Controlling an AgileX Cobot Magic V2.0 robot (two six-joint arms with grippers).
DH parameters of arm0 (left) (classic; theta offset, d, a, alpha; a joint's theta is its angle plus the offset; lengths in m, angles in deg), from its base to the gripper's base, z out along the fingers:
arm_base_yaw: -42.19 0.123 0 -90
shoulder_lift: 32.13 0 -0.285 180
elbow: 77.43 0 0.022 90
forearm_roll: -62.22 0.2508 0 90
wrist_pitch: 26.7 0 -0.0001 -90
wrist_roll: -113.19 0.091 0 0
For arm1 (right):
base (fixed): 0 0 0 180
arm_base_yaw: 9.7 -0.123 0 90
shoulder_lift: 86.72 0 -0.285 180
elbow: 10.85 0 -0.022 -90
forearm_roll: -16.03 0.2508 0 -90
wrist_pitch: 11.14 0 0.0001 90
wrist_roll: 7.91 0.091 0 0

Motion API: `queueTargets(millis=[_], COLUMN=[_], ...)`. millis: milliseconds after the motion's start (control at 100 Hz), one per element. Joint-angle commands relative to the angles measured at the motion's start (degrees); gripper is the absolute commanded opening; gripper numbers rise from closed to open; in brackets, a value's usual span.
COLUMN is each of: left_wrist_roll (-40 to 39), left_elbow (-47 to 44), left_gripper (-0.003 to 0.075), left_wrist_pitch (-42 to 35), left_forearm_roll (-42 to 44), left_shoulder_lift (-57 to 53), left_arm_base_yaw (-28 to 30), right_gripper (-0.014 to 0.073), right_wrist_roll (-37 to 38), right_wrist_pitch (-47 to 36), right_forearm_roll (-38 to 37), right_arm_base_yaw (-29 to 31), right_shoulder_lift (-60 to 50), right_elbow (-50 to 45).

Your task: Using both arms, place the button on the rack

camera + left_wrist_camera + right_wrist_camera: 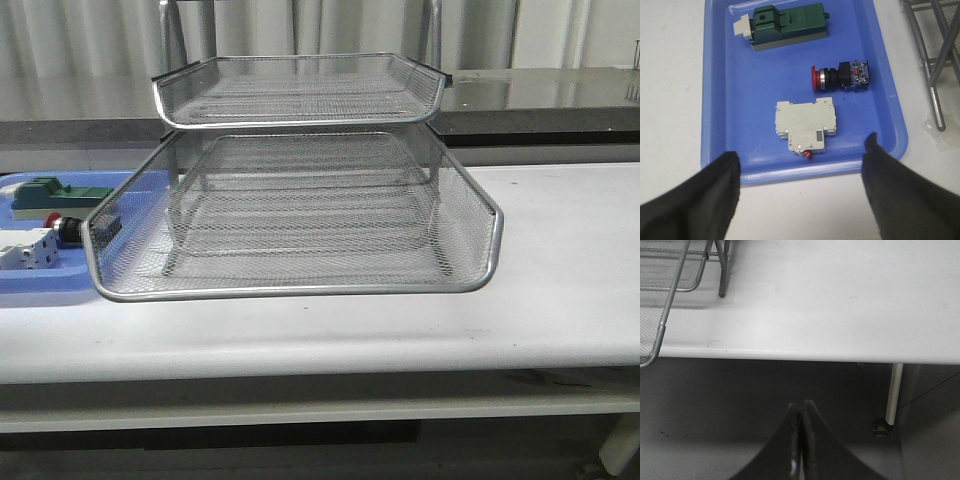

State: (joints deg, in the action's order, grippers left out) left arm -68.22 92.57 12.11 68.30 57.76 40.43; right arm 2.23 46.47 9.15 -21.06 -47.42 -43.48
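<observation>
I should close my left gripper on the black body of the button [71, 230] [836, 77], between the button's red head and its shiny black rear block.
The button [840, 77], red head, black body and shiny black rear block, lies on its side in the blue tray [720, 100]; the front view shows it [62, 228] at the far left, partly behind the rack's rim. The rack [300, 215] of silver wire mesh fills the table's middle. My left gripper [801, 150] hovers open over the tray's near edge, nothing between its fingers [715, 185], the button further ahead of them. My right gripper [801, 407] is shut and empty, off the table's front edge, higher than the tabletop. Neither arm shows in the front view.
A green rectangular block [785, 26] and a white boxy component [806, 125] share the blue tray with the button. The rack's upright frame [935, 65] stands just beside the tray. A white table leg [894, 392] shows under the right end of the table.
</observation>
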Motion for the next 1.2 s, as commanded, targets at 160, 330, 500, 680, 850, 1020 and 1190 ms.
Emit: queueTargets(millis=[160,330,500,680,850,1020,1190], left_wrist_roll=[0.29,8.12,18.41,27.69,38.57,46.32,48.81], left_elbow=[2.09,4.26,12.17,23.18,32.31,39.55,44.7], left_gripper=[0.0564,0.0564,0.0564,0.0565,0.0564,0.0564,0.0565], left_wrist_pitch=[-5.65,-7.07,-3.16,3.14,8.81,13.69,15.53], left_forearm_roll=[0.18,0.06,-0.04,-2.44,-8.34,-8.64,-9.56], left_shoulder_lift=[-1.7,0.15,6.49,15.92,24.68,32.06,37.74], left_arm_base_yaw=[0.13,0.13,0.13,0.13,0.13,0.13,0.13], right_gripper=[-0.0067,-0.0067,-0.0067,-0.0067,-0.0067,-0.0067,-0.0067], right_wrist_roll=[-0.06,-0.06,-0.06,-0.06,-0.06,-0.06,-0.06], right_wrist_pitch=[-3.17,-3.17,-3.17,-3.17,-3.17,-3.17,-3.17], right_forearm_roll=[-1.43,-1.43,-1.43,-1.43,-1.43,-1.43,-1.43], right_arm_base_yaw=[0.35,0.35,0.35,0.35,0.35,0.35,0.35], right_shoulder_lift=[0.13,0.13,0.13,0.13,0.13,0.13,0.13], right_elbow=[1.88,1.88,1.88,1.88,1.88,1.88,1.88])
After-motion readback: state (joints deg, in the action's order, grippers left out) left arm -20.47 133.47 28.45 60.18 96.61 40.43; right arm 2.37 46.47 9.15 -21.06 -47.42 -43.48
